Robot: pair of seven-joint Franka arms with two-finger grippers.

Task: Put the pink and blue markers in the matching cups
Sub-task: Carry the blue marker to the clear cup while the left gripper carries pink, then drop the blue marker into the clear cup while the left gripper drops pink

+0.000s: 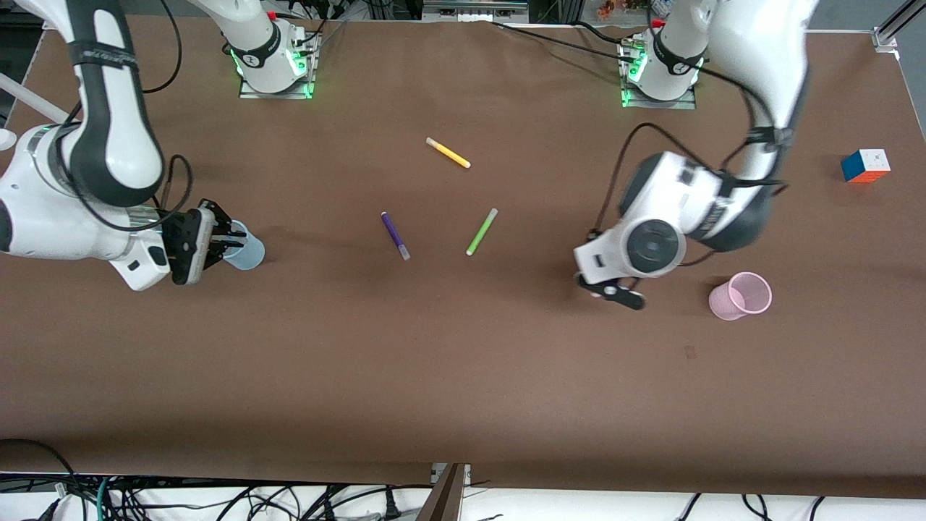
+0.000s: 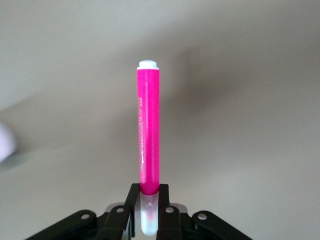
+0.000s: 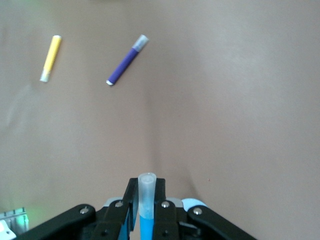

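Next, my left gripper releases the pink marker inside the pale pink cup (image 1: pixel 739 295) (image 2: pixel 5 143), so that it leans against the cup's rim.
My left gripper (image 1: pixel 613 289) is shut on the pale cap end of the pink marker (image 2: pixel 149 130), whose magenta barrel sticks straight out from the fingers. It hangs over bare table, beside the pale pink cup (image 1: pixel 741 295) and apart from it. The hand hides the pink marker in the front view. My right gripper (image 1: pixel 223 242) is at the rim of the pale blue cup (image 1: pixel 246 251) and is shut on the sky-blue marker (image 3: pixel 146 220), with the cap pointing out past the fingertips (image 3: pixel 131 192). A bit of the blue cup's rim (image 3: pixel 194 204) shows beside the fingers.
A yellow marker (image 1: pixel 448 153), a dark purple pen (image 1: pixel 395 235) and a lime-green pen (image 1: pixel 482 231) lie in the middle of the table. A colour cube (image 1: pixel 865 166) sits at the left arm's end. The yellow marker (image 3: pixel 51 57) and purple pen (image 3: pixel 127 60) also show in the right wrist view.
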